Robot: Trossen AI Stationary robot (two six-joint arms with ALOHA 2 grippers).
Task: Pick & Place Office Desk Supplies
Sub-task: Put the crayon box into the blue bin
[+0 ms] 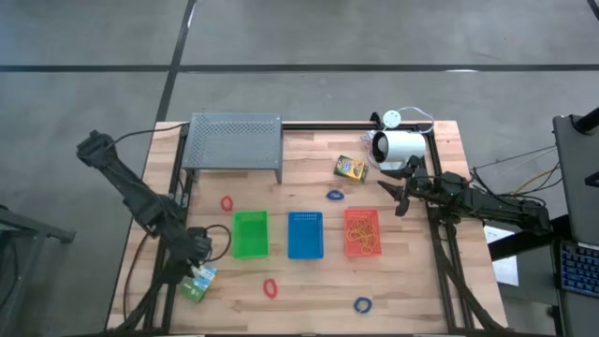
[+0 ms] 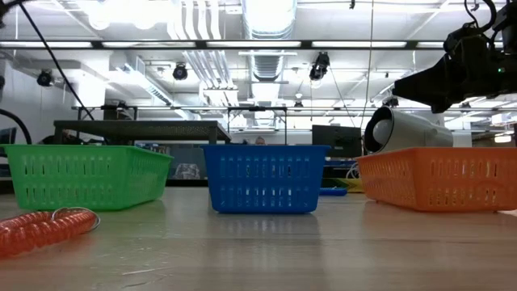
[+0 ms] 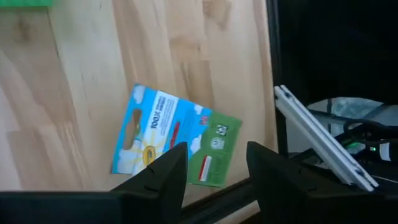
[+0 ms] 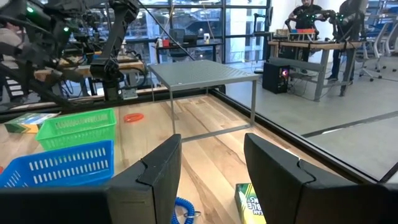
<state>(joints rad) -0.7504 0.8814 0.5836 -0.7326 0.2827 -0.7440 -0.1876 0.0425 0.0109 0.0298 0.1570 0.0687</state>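
The robot's left gripper will next move to the crayon box's hanging tab [image 1: 208, 271] [image 3: 130, 132], the blue end with the hole, and close there.
One yellow-green crayon box [image 1: 198, 284] lies flat near the table's left near corner. My left gripper [image 1: 195, 266] is open just above it. In the left wrist view the box [image 3: 168, 140] lies in front of the open fingers [image 3: 211, 169], its green end between them; no touch shows. A second crayon box [image 1: 351, 168] lies by the white lamp. My right gripper [image 1: 397, 193] hovers open to that box's right; its wrist view shows the box [image 4: 249, 202] and a blue loop [image 4: 183, 211] below the fingers [image 4: 211, 168]. Red loops [image 1: 226, 202] [image 1: 270, 288] and blue loops [image 1: 335, 195] [image 1: 362, 304] lie on the table.
Green tray [image 1: 250, 234], blue tray [image 1: 305, 234] and orange tray [image 1: 362, 232] stand in a row mid-table; the orange one holds thin orange rubber bands. The grey perforated rack [image 1: 234, 145] and white lamp [image 1: 401, 147] stand at the far edge. A red coiled loop [image 2: 40, 230] lies close to the low camera.
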